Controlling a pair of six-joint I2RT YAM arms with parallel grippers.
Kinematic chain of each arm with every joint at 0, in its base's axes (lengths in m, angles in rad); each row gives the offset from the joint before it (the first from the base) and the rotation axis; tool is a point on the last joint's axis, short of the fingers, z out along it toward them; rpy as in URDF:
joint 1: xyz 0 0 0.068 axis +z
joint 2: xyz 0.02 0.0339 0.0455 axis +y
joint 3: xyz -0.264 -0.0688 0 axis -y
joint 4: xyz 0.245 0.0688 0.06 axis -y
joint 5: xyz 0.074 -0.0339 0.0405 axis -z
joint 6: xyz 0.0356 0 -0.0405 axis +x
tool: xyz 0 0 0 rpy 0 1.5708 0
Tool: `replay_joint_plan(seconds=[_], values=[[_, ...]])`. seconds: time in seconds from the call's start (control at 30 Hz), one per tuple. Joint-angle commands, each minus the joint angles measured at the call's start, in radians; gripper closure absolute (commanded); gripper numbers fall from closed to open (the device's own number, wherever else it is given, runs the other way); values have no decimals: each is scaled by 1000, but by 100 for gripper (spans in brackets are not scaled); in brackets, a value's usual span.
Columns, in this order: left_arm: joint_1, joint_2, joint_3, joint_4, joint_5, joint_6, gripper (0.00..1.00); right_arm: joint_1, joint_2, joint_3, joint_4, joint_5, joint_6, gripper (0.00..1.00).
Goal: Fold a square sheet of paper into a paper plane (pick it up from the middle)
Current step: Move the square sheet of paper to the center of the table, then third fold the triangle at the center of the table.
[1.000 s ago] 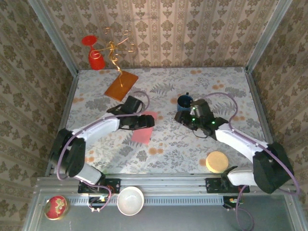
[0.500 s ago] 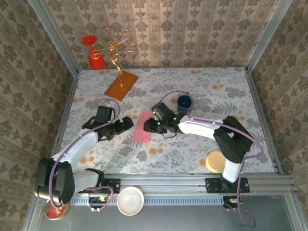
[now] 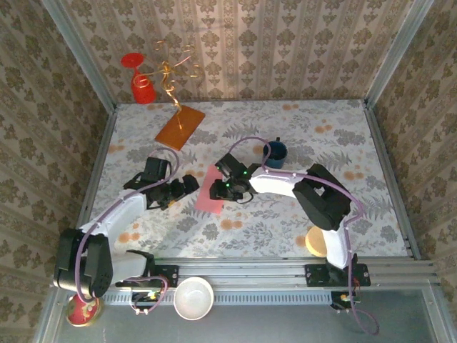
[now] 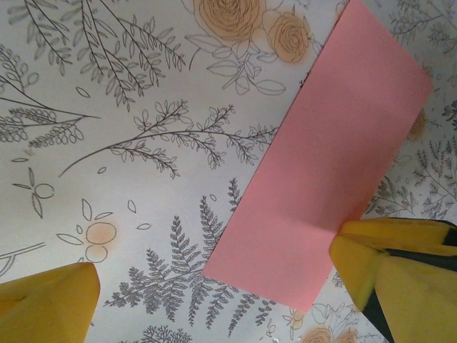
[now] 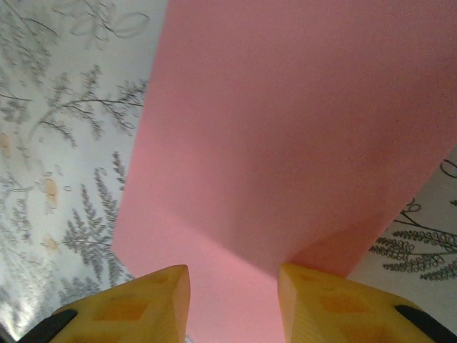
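The folded paper sits crooked under the robot's right gripper, which should pull it straight and hold it still before the left gripper takes the paper's left edge near its middle.
The sheet of paper (image 3: 206,200) lies flat on the flowered table, folded into a long pink rectangle (image 4: 328,157). My left gripper (image 3: 188,186) stands just left of it, jaws wide open. In the left wrist view the paper's near end lies between the yellow fingers (image 4: 50,304), and my right gripper's fingertip overlaps its edge. My right gripper (image 3: 220,189) is down over the paper from the right. In the right wrist view its fingers (image 5: 146,300) stand apart on the pink surface (image 5: 271,128), which bends up slightly by the right finger.
A blue mug (image 3: 275,151) stands behind my right arm. An orange-brown board (image 3: 180,126), a red cup (image 3: 141,84) and a gold wire figure (image 3: 170,71) are at the back left. A round wooden disc (image 3: 321,241) lies front right; a white bowl (image 3: 193,297) sits below the table edge.
My left gripper let go of the paper, opened wide and drew back to the left. My right arm swung from beside the mug over onto the paper, its jaws narrowing.
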Motion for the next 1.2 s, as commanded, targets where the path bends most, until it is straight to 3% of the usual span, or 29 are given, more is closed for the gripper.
replay_joint_plan(seconds=[0.0,0.4,0.53,0.73,0.9,1.17], values=[[2,21,22,3,49,8,0,5,32,26,-94,-6,-60,61],[-97,78,72,8,98,49,4,-67,-115,-174,-192,-20,-375,63],[-148,116,80,36,116,-10,8,-76,-251,-233,-45,-95,-222,61],[-236,152,85,80,133,-82,11,-85,-347,-366,181,-21,75,61],[-273,191,82,115,141,-112,17,-99,-308,-364,163,-21,109,65],[-299,247,86,151,163,-132,34,-123,-255,-368,161,-34,128,67]])
